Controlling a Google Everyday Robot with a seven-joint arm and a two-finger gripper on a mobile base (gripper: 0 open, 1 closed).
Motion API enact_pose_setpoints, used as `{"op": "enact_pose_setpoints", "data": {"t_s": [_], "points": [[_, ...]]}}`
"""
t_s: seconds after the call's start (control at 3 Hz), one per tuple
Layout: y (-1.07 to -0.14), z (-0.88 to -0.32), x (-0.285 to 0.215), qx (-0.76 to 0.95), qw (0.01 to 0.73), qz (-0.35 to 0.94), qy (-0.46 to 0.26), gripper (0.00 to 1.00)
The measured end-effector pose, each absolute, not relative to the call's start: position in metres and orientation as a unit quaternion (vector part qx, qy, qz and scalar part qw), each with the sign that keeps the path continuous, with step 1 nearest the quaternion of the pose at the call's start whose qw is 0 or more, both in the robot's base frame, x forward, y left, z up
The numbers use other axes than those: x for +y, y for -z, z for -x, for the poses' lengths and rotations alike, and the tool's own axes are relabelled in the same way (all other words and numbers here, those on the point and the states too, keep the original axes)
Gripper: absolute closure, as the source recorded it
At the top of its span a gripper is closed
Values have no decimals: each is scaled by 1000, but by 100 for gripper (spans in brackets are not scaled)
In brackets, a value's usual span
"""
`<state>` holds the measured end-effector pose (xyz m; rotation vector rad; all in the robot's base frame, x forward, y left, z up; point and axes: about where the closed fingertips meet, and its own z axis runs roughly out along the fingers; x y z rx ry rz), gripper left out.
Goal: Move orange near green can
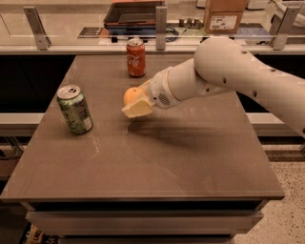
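Note:
My gripper should release the orange, now held above the table's middle, on the brown table (113, 107) beside the green can, on the side of the white arm.
The orange (131, 94) is a small round fruit held between the cream fingers of my gripper (136, 101), a little above the middle of the brown table. The gripper is shut on it, with the white arm reaching in from the right. The green can (75, 108) with a silver top stands upright near the table's left edge, about a can's width or two to the left of the orange.
A red cola can (136, 57) stands at the back of the table (157, 167), behind the gripper. Beyond the table runs a counter with metal posts (161, 21), a dark tray (133, 13) and a cardboard box (224, 15).

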<state>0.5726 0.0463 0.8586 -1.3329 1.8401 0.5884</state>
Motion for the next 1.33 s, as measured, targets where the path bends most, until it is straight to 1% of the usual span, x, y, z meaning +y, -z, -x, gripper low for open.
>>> {"op": "enact_pose_setpoints", "data": {"t_s": [0.67,1.33], "points": [[-855,-579,68,699,409,524,-265,100],[-850,-579,89,703,392,524,-277,100]]}}
